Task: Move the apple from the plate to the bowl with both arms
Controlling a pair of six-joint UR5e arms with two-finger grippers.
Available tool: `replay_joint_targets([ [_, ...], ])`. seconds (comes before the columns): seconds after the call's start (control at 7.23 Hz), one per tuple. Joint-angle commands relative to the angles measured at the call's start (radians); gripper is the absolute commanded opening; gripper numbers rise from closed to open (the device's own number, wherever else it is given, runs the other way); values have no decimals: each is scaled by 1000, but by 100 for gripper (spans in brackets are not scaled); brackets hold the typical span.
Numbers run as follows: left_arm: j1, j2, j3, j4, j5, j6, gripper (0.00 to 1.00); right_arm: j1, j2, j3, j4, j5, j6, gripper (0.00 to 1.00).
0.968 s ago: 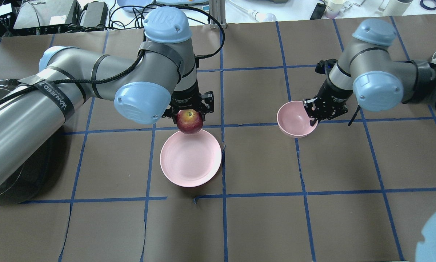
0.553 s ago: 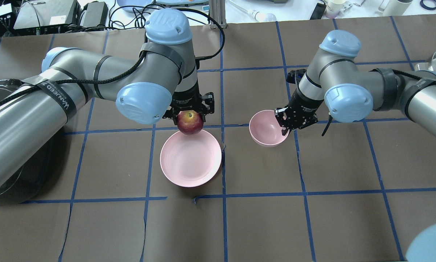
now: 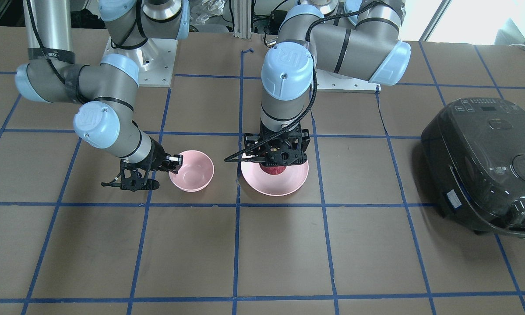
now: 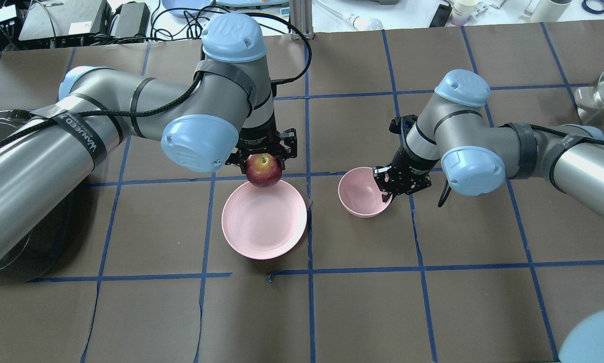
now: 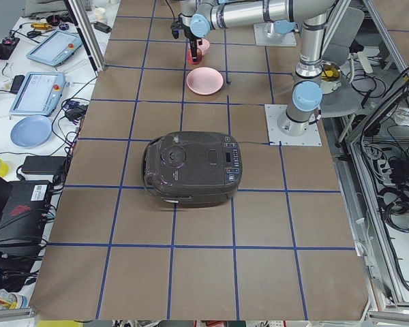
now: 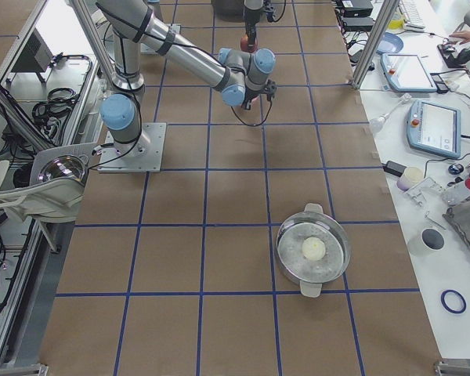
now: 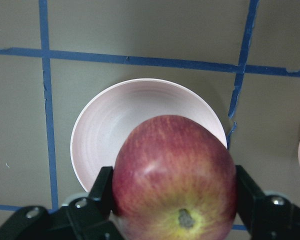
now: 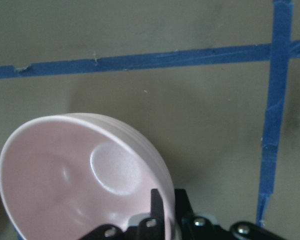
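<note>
The robot's left gripper will release the red apple inside the small pink bowl (image 3: pixel 193 172) beside the pink plate.
My left gripper (image 4: pixel 264 164) is shut on the red apple (image 4: pixel 263 170) and holds it above the far edge of the empty pink plate (image 4: pixel 264 222). The left wrist view shows the apple (image 7: pixel 175 177) between the black fingers (image 7: pixel 101 192), over the plate (image 7: pixel 110 120). My right gripper (image 4: pixel 386 195) is shut on the rim of the small pink bowl (image 4: pixel 358 191), tilted, just right of the plate. The right wrist view shows the bowl (image 8: pixel 70 175) pinched at its rim. The front view shows the bowl (image 3: pixel 192 170), the plate (image 3: pixel 274 181) and the apple (image 3: pixel 274 169).
A dark rice cooker (image 3: pixel 485 162) sits on the table to my left. A metal pot with a pale ball inside (image 6: pixel 313 251) stands to my right. Blue tape lines grid the brown table. Clutter lies beyond the far edge (image 4: pixel 80 20).
My right arm has carried the bowl leftward, toward the plate, and a little nearer. My left gripper with the apple has stayed almost still.
</note>
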Motion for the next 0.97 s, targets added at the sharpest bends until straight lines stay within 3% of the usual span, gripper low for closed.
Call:
replay_joint_targets([
  [0.0, -4, -8, 1, 10, -5, -20, 0, -14, -19, -82, 91, -68, 12, 100],
  [0.41, -89, -23, 1, 114, -14, -341, 0, -72, -80, -409, 421, -206, -5, 100],
  [0.55, -131, -60, 1, 172, -37, -465, 0, -92, -109, -463, 479, -211, -16, 100],
  [0.83, -210, -117, 7, 254, -75, -646, 0, -107, -154, -470, 480, -213, -5, 100],
])
